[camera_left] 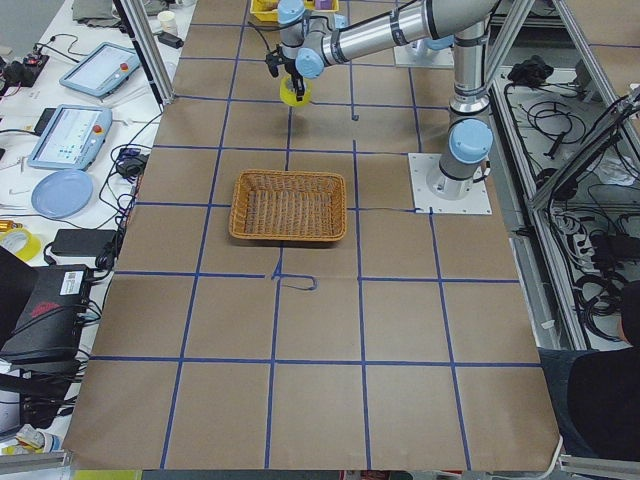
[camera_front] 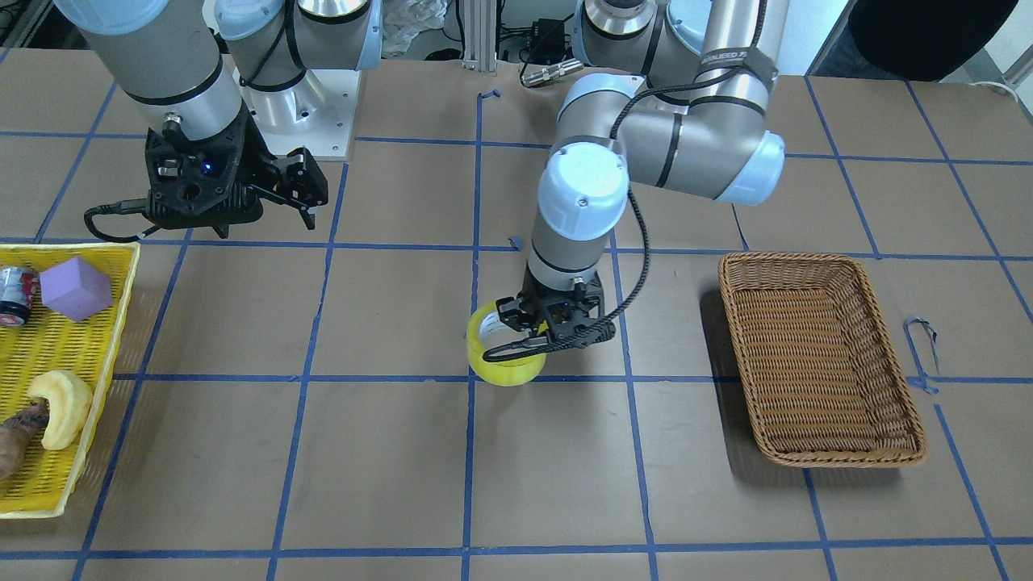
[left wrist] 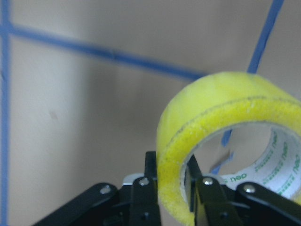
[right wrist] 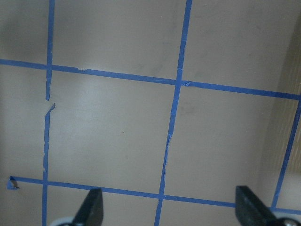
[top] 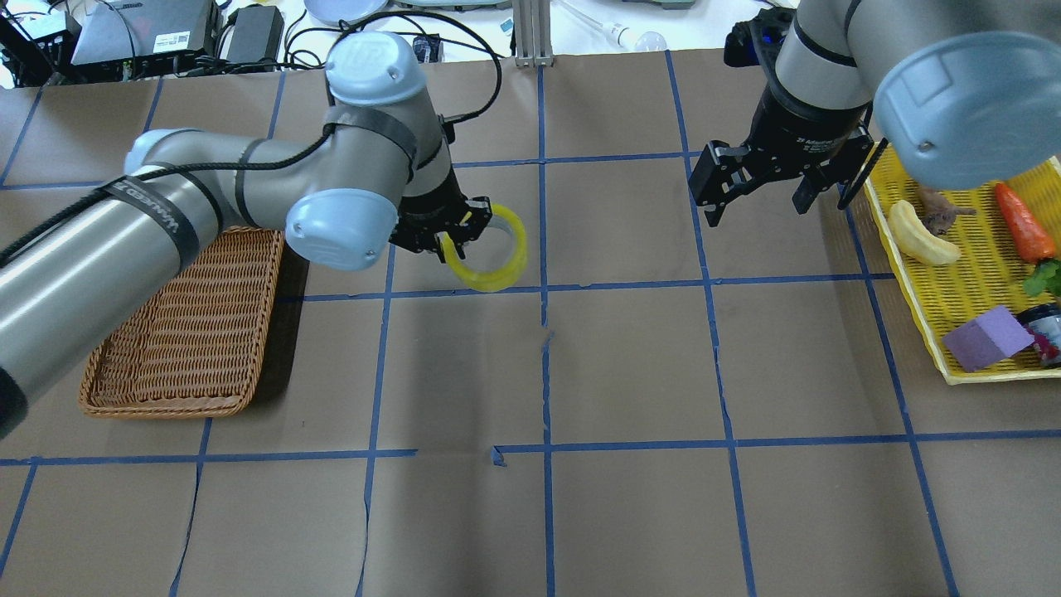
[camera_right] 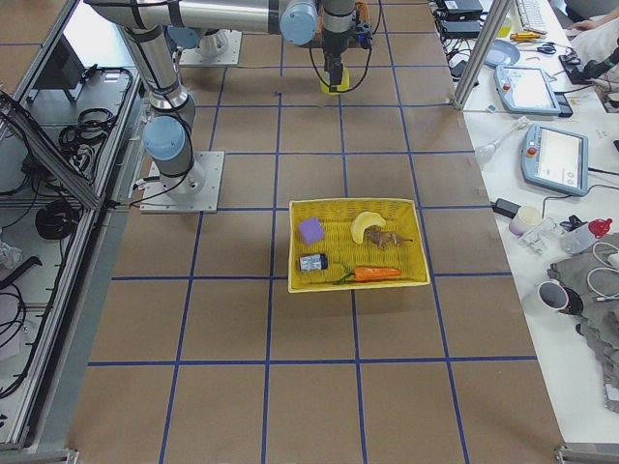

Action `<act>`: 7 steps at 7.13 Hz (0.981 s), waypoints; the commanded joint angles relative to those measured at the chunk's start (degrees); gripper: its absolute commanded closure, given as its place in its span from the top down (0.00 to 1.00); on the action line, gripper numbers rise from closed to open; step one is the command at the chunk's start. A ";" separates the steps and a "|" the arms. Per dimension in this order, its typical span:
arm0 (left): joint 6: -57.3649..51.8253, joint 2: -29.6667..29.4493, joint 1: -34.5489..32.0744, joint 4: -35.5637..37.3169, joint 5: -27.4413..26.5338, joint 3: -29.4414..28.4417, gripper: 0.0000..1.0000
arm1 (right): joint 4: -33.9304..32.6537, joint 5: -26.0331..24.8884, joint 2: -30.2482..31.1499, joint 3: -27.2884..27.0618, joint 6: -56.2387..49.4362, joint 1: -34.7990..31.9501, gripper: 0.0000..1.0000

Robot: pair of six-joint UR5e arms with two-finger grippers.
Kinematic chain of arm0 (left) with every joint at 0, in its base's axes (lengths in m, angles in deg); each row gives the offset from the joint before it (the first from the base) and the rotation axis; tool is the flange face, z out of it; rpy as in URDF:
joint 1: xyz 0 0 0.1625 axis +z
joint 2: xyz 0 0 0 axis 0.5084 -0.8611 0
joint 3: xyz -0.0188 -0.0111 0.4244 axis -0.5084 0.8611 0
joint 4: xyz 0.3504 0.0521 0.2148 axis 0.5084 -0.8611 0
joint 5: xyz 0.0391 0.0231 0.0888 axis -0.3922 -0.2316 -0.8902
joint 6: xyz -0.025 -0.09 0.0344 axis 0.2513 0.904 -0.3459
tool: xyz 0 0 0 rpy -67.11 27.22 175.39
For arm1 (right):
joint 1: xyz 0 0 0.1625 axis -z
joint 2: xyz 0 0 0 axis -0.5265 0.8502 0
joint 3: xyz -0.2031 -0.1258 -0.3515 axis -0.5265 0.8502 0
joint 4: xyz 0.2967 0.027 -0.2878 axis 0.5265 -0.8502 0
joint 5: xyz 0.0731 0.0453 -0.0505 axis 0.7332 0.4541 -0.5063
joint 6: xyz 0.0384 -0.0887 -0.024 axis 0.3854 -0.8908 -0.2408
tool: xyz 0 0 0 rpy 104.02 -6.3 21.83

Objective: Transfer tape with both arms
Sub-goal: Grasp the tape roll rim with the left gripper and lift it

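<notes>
Next, my left gripper lets go of the yellow tape roll inside the brown wicker basket (camera_front: 804, 352), towards the basket's side facing the middle of the table.
The yellow tape roll (top: 491, 253) with a whitish core is held up in my left gripper above the table's middle. My left gripper (top: 450, 238) is shut on its wall, one finger inside the core and one outside, as the left wrist view (left wrist: 171, 190) shows on the tape (left wrist: 211, 117). In the front view the left gripper (camera_front: 539, 324) holds the tape (camera_front: 507, 367) up in the air, well clear of the table. My right gripper (top: 758, 197) is open and empty above the table, apart from the tape, with its fingertips (right wrist: 94, 209) spread wide.
A brown wicker basket (top: 178, 340) lies to the right of my left arm in the front view (camera_front: 815, 363). A yellow mesh tray (top: 970, 282) beside my right gripper holds a purple block (top: 982, 338), a pale banana-like piece (top: 916, 234), a carrot (top: 1024, 222) and a can.
</notes>
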 commanded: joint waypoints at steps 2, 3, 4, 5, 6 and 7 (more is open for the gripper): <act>-30.98 1.90 18.50 -7.06 -0.14 -1.49 0.00 | 0.48 0.00 0.51 -0.17 -0.05 -0.13 1.00; -38.11 2.25 21.69 -7.25 -1.79 -1.66 0.00 | 0.65 0.08 0.68 -0.08 -0.05 -0.30 1.00; -49.06 2.16 25.72 -6.90 -6.86 -1.05 0.00 | 1.18 0.08 0.69 -0.61 -0.05 -0.30 1.00; -56.04 1.12 29.94 -6.20 -7.17 -0.78 0.00 | 1.53 -0.35 0.60 -0.35 0.13 -0.30 1.00; -58.63 0.33 33.46 -6.11 -6.91 0.87 0.00 | 1.45 -0.79 0.60 -0.26 0.39 -0.22 1.00; -59.44 -0.47 35.32 -0.02 -7.34 3.41 0.00 | 1.36 -0.10 0.60 -0.69 0.91 -0.13 1.00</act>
